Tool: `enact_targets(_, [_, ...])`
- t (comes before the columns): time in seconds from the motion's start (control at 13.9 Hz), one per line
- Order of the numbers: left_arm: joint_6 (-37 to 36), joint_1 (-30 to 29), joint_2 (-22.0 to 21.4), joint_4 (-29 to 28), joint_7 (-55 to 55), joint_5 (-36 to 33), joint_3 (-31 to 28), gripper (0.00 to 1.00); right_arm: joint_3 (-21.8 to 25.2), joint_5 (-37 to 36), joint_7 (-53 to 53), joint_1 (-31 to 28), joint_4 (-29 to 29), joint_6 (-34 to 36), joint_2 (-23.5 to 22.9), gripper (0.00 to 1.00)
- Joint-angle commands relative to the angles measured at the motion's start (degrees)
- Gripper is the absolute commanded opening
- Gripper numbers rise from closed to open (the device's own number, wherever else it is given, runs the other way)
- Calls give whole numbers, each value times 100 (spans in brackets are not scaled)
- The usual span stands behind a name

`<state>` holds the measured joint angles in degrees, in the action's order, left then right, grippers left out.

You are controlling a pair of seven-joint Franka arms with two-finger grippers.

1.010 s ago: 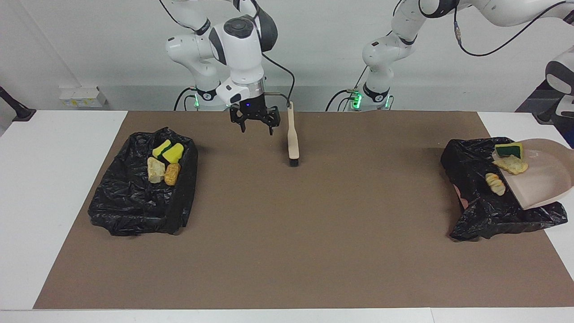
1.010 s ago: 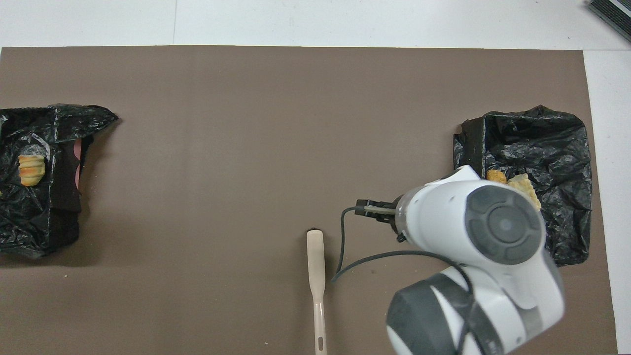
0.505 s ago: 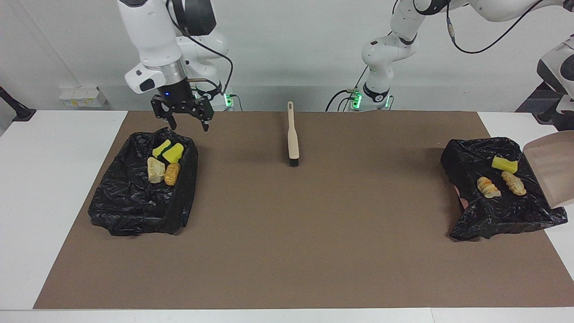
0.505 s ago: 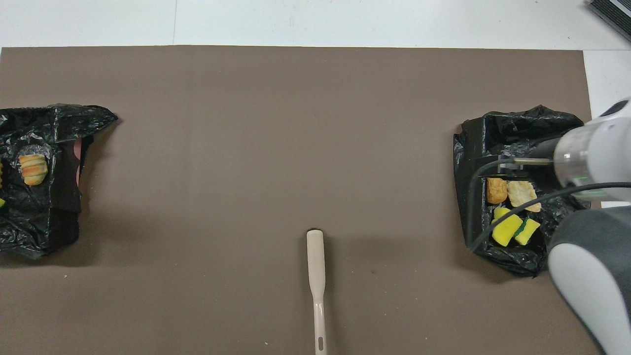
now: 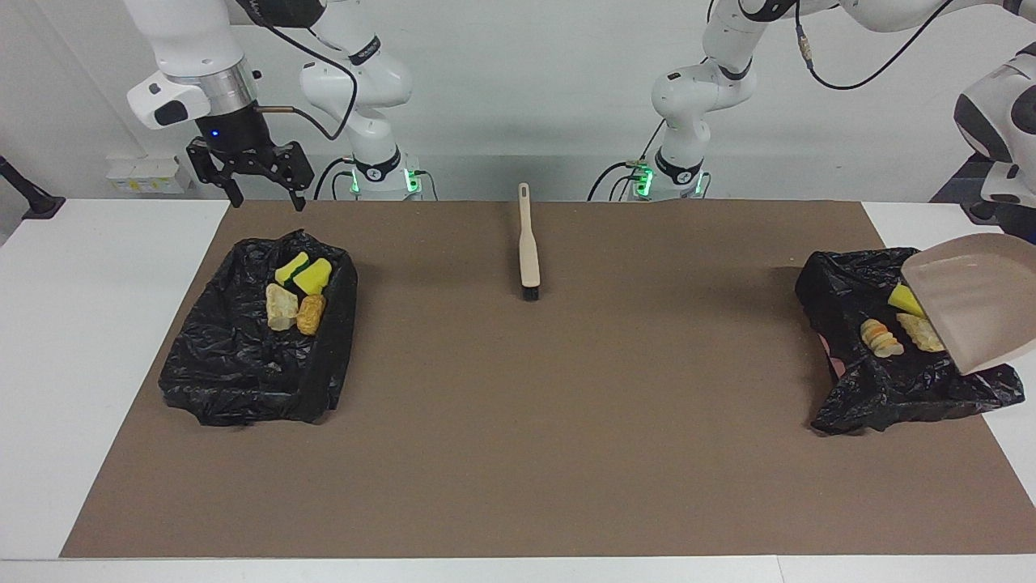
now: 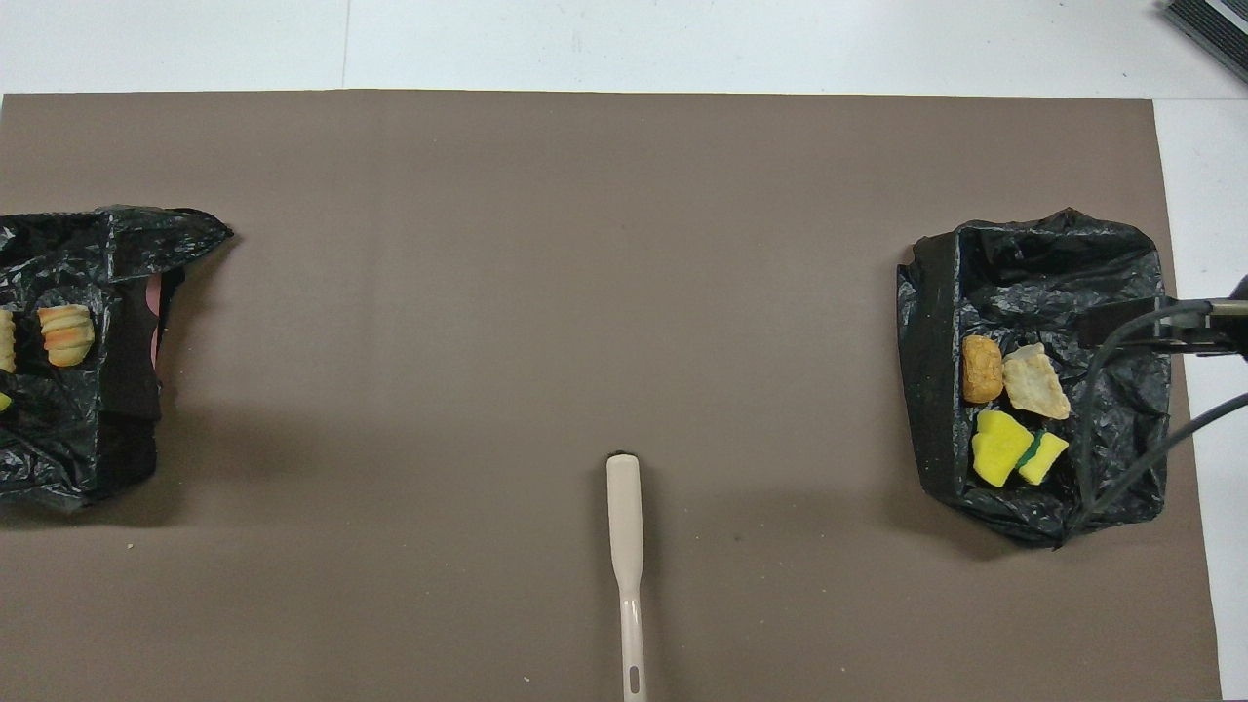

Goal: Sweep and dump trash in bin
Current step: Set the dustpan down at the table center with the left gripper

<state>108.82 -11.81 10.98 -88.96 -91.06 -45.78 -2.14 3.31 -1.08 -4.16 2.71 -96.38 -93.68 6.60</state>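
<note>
I will let go of the beige dustpan, now tilted over a bin, with my left gripper on the brown mat [image 6: 644,330] just beyond the beige brush's bristle end.
The trash lies in two black-lined bins. In the bin [image 5: 882,401] at the left arm's end are a yellow sponge piece [image 5: 903,298] and two bread-like chunks [image 5: 881,338]. The beige dustpan [image 5: 975,304] hangs tilted over that bin, its mouth down, and it looks empty. Its handle and my left gripper are past the picture's edge. The bin [image 5: 218,389] at the right arm's end holds sponge pieces [image 6: 1009,453] and bread chunks [image 6: 1014,375]. My right gripper [image 5: 269,198] hangs open and empty over the table's edge beside that bin.
The beige brush [image 5: 528,247] lies flat on the brown mat [image 5: 518,421], midway between the bins and near the robots' edge, bristles pointing away from them. White table shows around the mat.
My right gripper swung from beside the brush toward the right arm's end of the table. The dustpan tipped and its sponge and bread pieces slid into the bin under it.
</note>
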Motion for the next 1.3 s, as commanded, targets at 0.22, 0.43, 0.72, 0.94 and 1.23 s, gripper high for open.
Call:
enact_targets(0.22, [-1301, 1337, -429, -454, 1939, 1139, -59, 0, 135, -41, 170, -8, -74, 210, 61, 100])
enact_targets(0.43, [-1329, 1908, -746, -999, 3616, 2018, -50, 0, 135, -41, 153, -8, -74, 210, 61, 100])
enact_targets(0.72, [-1416, 2637, -869, -1378, 5630, 3152, -41, 0, 135, -32, 161, -8, -47, 193, 52, 100])
enact_targets(0.94, [-1487, 3341, -896, -1493, 7263, 3740, -41, 0, 135, -32, 179, -25, -47, 149, 35, 100])
enact_targets(1.23, [-1006, 4307, -520, -1502, 9707, 4672, -41, 0, 766, -94, 345, 580, 14, 166, -1, 100])
